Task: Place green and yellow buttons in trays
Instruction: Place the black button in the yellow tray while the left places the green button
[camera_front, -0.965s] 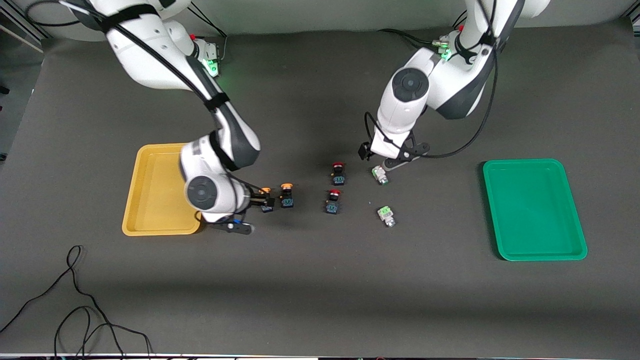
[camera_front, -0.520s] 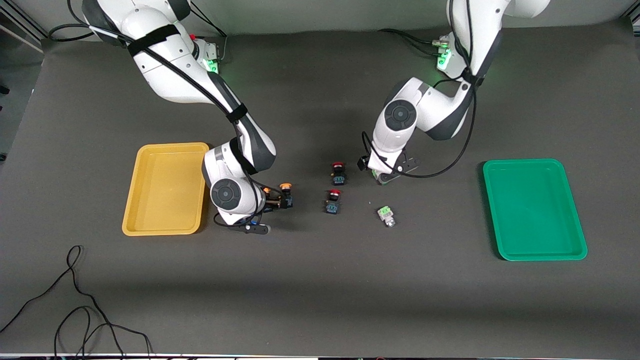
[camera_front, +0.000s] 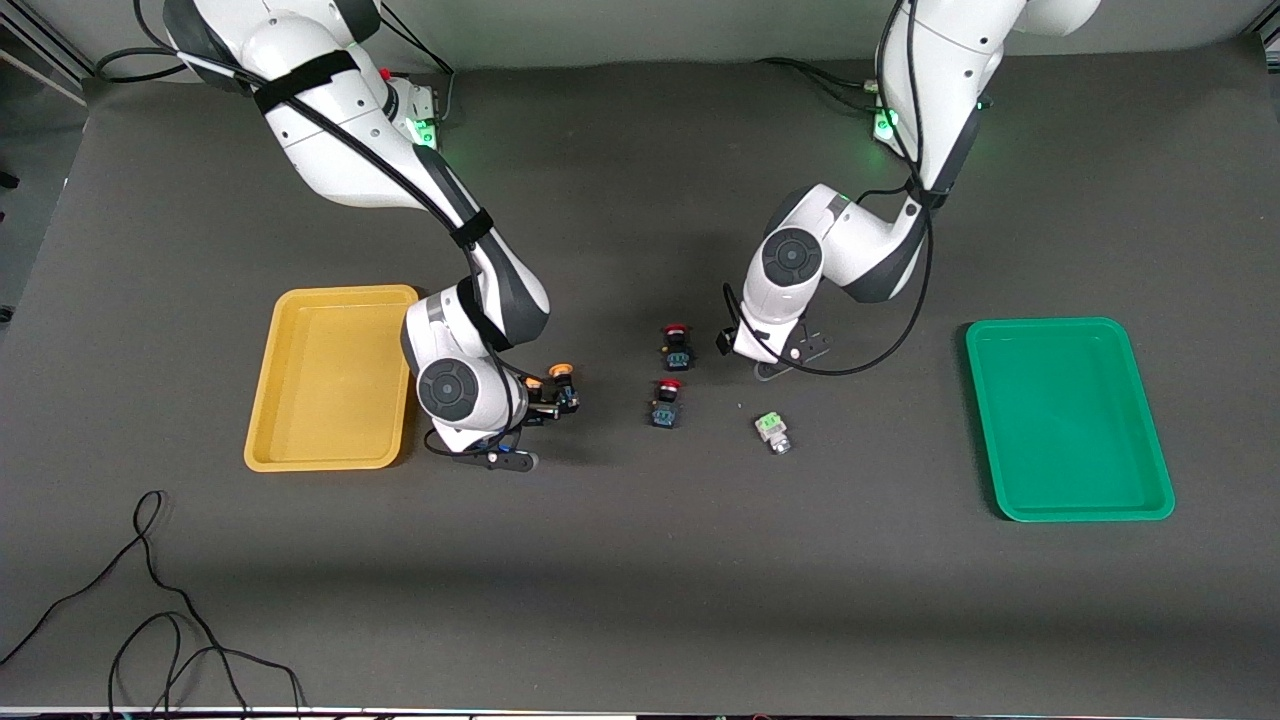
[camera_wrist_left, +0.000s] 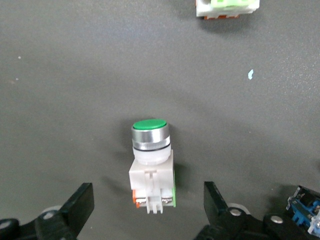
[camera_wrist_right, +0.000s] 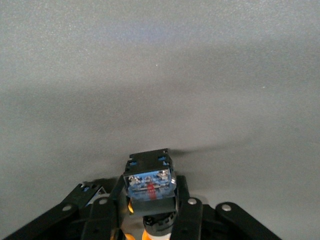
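Observation:
Once the robot's right gripper lets go, the yellow button, now held beside the yellow tray, will sit in the yellow tray, off its middle (camera_front: 307, 380) away from the switches.
My right gripper (camera_front: 556, 396) is shut on a yellow button (camera_front: 563, 373) beside the yellow tray (camera_front: 320, 420); in the right wrist view its black-blue body (camera_wrist_right: 149, 179) sits between the fingers (camera_wrist_right: 186, 210). The second yellow button (camera_front: 533, 381) is right beside it, partly hidden by the hand. My left gripper (camera_front: 768, 362) is low over a green button that the hand hides in the front view. In the left wrist view this button (camera_wrist_left: 151, 150) lies between the open fingers (camera_wrist_left: 82, 200), untouched. The other green button (camera_front: 772, 432) lies nearer the camera. The green tray (camera_front: 1065, 430) is empty.
Two red-capped switches (camera_front: 677, 346) (camera_front: 665, 402) stand between the two grippers; one shows at the edge of the left wrist view (camera_wrist_left: 306, 206). Black cables (camera_front: 150, 620) lie near the front corner at the right arm's end.
My right gripper has come down at the yellow buttons and shut on one. My left gripper has come down over the green button, hiding it in the front view.

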